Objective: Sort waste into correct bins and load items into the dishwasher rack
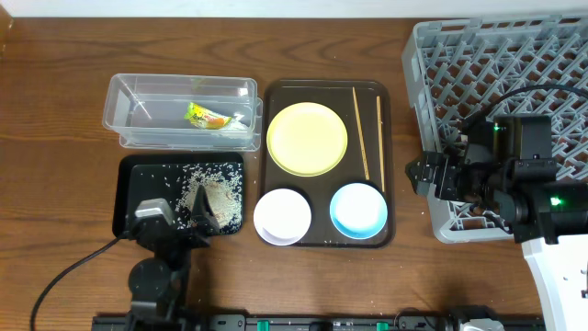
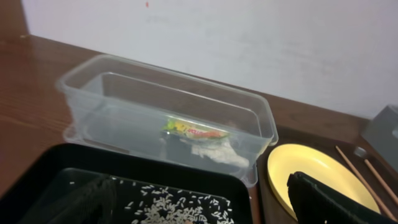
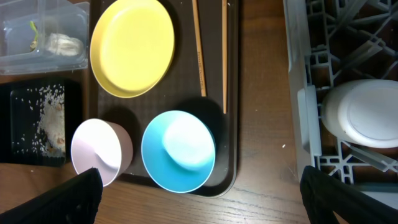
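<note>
My right gripper is to go to the blue bowl next and close on the bowl's rim (image 1: 386,216) (image 3: 214,162), on the side facing the rack.
The green-and-yellow wrapper (image 1: 207,117) (image 2: 193,130) and a white scrap (image 2: 215,153) lie in the clear tub (image 1: 129,87) (image 2: 124,93). Rice scraps (image 1: 209,194) (image 2: 177,208) lie in the black tray (image 1: 133,184). The yellow plate (image 1: 307,138) (image 3: 132,46), white bowl (image 1: 282,216) (image 3: 99,149), blue bowl (image 1: 357,211) (image 3: 178,150) and two chopsticks (image 1: 361,133) (image 3: 199,53) sit on the brown tray. My left gripper (image 1: 179,221) (image 2: 199,214) is open and empty over the black tray's near edge. My right gripper (image 1: 418,173) (image 3: 202,205) is open and empty between the brown tray and the rack (image 1: 514,64) (image 3: 311,93).
The brown serving tray (image 1: 386,165) (image 3: 231,143) lies mid-table. A white round object (image 3: 364,115) rests in the rack's near corner under my right arm. Bare wood table (image 1: 55,138) lies left of the bins and along the front edge.
</note>
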Motion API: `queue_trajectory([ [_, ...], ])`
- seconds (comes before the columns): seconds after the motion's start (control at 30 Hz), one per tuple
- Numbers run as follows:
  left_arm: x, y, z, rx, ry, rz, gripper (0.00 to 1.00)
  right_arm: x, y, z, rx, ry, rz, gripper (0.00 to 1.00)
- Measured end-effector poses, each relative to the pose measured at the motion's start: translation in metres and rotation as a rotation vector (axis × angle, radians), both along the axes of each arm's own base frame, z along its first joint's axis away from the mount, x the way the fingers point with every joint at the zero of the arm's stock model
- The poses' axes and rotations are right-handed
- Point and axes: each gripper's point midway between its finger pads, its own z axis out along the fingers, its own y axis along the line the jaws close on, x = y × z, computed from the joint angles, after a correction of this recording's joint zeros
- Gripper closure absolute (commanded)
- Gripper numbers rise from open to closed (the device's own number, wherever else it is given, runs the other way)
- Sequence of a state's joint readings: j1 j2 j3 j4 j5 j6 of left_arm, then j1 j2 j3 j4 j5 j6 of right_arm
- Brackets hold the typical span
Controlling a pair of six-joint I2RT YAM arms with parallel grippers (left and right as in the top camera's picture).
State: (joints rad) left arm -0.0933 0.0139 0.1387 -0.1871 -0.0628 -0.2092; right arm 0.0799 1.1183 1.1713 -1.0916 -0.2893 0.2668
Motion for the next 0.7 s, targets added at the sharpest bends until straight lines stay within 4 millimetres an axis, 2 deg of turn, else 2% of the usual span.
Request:
queue_trajectory([
  [0.13, 0.007, -0.006, -0.018, -0.006, -0.014, -0.033, 0.09, 0.000, 0.000, 0.000, 0.000, -0.001, 0.000, 0.01],
  [0.7, 0.009, -0.008, -0.016, -0.008, -0.031, -0.042, 0.09, 0.000, 0.000, 0.000, -0.002, 0.001, -0.001, 0.01],
])
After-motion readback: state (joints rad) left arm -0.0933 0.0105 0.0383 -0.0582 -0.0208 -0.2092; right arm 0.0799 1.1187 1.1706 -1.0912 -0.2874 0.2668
